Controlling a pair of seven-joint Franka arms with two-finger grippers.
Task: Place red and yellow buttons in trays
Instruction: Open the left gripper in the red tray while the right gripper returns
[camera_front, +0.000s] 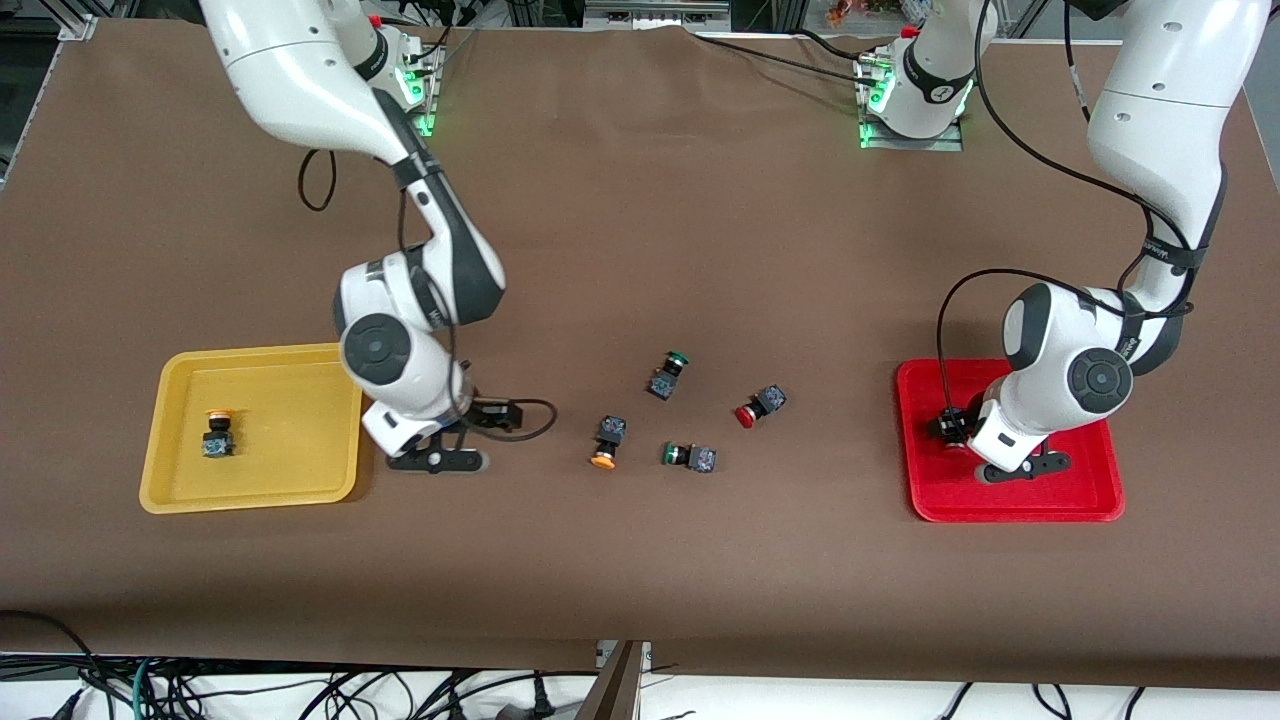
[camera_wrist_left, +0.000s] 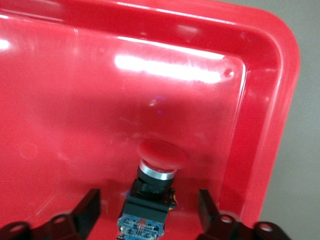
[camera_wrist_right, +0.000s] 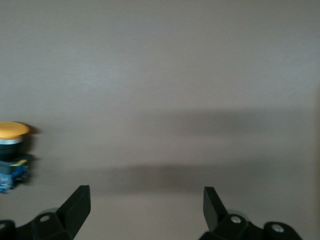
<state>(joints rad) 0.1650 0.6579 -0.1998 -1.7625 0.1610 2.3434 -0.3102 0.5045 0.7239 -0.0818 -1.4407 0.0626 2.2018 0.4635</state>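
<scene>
Next, I close my right gripper on the blue end (camera_front: 612, 427) (camera_wrist_right: 10, 177), opposite the cap, of the yellow button that is lying on the table outside the yellow tray.
My left gripper (camera_front: 957, 431) is low inside the red tray (camera_front: 1085, 495), open. A red button (camera_wrist_left: 156, 159) lies on the tray floor between its fingers (camera_wrist_left: 89, 209), touching neither. My right gripper (camera_front: 503, 413) stands open over bare table beside the yellow tray (camera_front: 300, 480), with nothing between its fingers (camera_wrist_right: 79, 205). One yellow button (camera_front: 218, 432) lies in the yellow tray. Another yellow button (camera_front: 607, 442) lies on the table past the right gripper; in the right wrist view this yellow button (camera_wrist_right: 11, 150) sits at the edge. A second red button (camera_front: 760, 405) lies mid-table.
Two green-capped buttons (camera_front: 670, 374) (camera_front: 690, 456) lie on the brown table among the loose red and yellow ones. The red tray's raised rim (camera_wrist_left: 280, 100) runs close beside the left gripper. Cables hang below the table's front edge.
</scene>
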